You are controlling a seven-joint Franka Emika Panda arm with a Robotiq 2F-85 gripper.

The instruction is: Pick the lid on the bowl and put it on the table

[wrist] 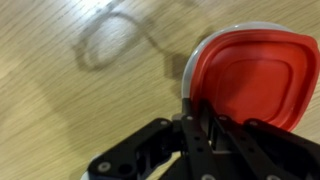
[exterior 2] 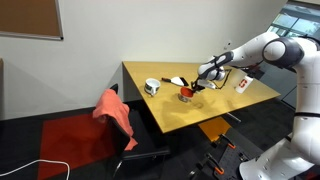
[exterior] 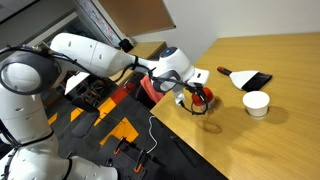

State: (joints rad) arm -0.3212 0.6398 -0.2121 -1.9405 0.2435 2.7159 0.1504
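Note:
My gripper is going to the bare table point(exterior: 221, 129) between the bowl and the near table edge. It will let go of the red lid there.
The bright red lid point(wrist: 250, 75) is held tilted just over the small greyish bowl point(wrist: 189, 68), whose pale rim shows along the lid's left edge. My gripper point(wrist: 200, 122) comes in from the bottom of the wrist view, its two dark fingers drawn together on the lid's near rim. In both exterior views the arm reaches over the tan table point(exterior: 275, 140) and the gripper point(exterior: 197, 96) point(exterior 2: 192, 89) sits low on the red lid point(exterior: 205, 97) point(exterior 2: 186, 95). The bowl under it is mostly hidden there.
A white cup point(exterior: 256, 103) point(exterior 2: 151, 87) stands on the table beside a flat black object point(exterior: 250, 78) point(exterior 2: 177, 81). The table edge point(exterior: 170, 120) runs close to the gripper. A chair with a red cloth point(exterior 2: 115, 110) stands at the table's side.

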